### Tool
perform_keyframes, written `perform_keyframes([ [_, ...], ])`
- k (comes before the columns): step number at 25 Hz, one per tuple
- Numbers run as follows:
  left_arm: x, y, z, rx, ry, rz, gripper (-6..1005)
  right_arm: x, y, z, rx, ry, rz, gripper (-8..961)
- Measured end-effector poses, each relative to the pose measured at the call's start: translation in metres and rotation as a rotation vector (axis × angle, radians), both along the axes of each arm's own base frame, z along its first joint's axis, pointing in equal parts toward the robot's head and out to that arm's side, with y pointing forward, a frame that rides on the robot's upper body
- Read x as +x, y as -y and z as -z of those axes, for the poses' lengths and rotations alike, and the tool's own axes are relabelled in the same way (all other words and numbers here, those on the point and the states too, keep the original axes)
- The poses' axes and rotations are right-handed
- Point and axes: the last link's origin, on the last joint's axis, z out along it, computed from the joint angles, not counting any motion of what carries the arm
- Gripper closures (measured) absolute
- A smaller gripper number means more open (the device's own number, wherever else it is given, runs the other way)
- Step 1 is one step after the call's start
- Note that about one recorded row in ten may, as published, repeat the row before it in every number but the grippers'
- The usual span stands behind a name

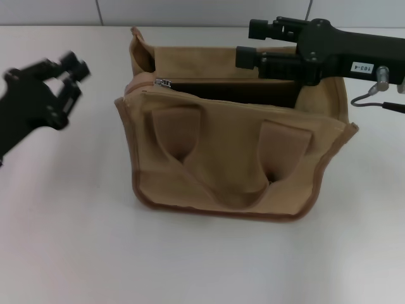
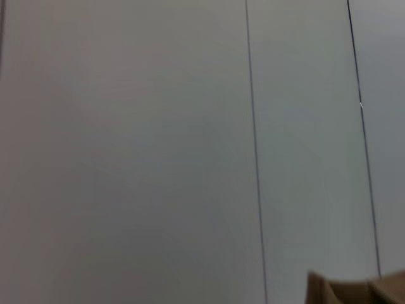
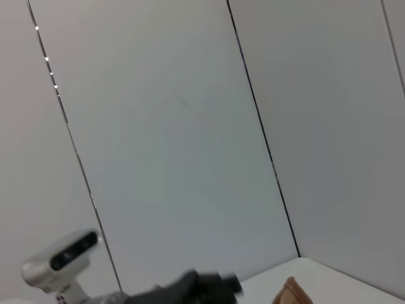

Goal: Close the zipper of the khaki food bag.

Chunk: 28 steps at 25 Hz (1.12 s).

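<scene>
The end of the zipper hangs down at the bag's corner next to the slider, so next my left gripper grabs that loose end (image 1: 131,87) and raises it before the slider moves.
The khaki food bag (image 1: 228,158) stands upright in the middle of the white table, with one handle loop hanging down its front. Its zipper (image 1: 221,82) lies open along the top, showing the dark inside. The silver slider (image 1: 162,83) sits at the bag's left end. My right gripper (image 1: 250,42) reaches in from the right, hovers open over the back right of the bag's mouth and holds nothing. My left gripper (image 1: 68,77) is blurred and nearly closed, in the air to the left of the bag and apart from it. A corner of the bag (image 2: 354,291) shows in the left wrist view, and an end tab (image 3: 294,294) in the right wrist view.
The white table (image 1: 202,259) stretches around the bag, with a panelled grey wall (image 1: 202,11) behind it. In the right wrist view the left arm's dark gripper (image 3: 196,288) appears far off, beside a small grey camera (image 3: 60,259).
</scene>
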Motion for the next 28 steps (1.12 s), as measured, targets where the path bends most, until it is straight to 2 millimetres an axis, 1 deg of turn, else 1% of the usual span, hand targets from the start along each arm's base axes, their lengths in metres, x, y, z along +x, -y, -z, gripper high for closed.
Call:
perform_keyframes([
  [1,0.001,-0.004,0.011,-0.05,-0.047,-0.001,801,0.002,0.0,-0.003,0.011,-0.008,0.006,187],
  [2,0.001,-0.004,0.011,-0.05,-0.047,-0.001,801,0.002,0.0,-0.003,0.011,-0.008,0.006,187],
  [5,0.007,-0.006,0.022,-0.101,-0.089,0.03,798,0.008,0.0,-0.008,0.032,-0.037,0.032,187],
  [7,0.011,-0.007,0.024,-0.114,-0.1,0.052,797,0.013,0.001,-0.011,0.046,-0.056,0.05,187],
  [10,0.012,-0.005,0.017,-0.107,-0.105,0.073,794,0.02,0.002,-0.015,0.055,-0.072,0.071,187],
  [11,0.012,-0.001,0.009,-0.11,-0.102,0.086,794,0.024,0.003,-0.016,0.058,-0.08,0.084,186],
  [14,0.013,0.004,0.001,-0.14,-0.09,0.098,791,0.028,0.004,-0.018,0.065,-0.086,0.099,186],
  [19,0.012,0.007,0.0,-0.166,-0.109,0.107,787,0.031,0.006,-0.018,0.069,-0.09,0.101,186],
  [21,0.011,0.007,0.0,-0.202,-0.112,0.09,786,0.032,0.006,-0.017,0.066,-0.091,0.104,186],
  [28,0.009,0.004,0.003,-0.22,-0.134,0.068,780,0.034,0.006,-0.015,0.056,-0.097,0.114,187],
])
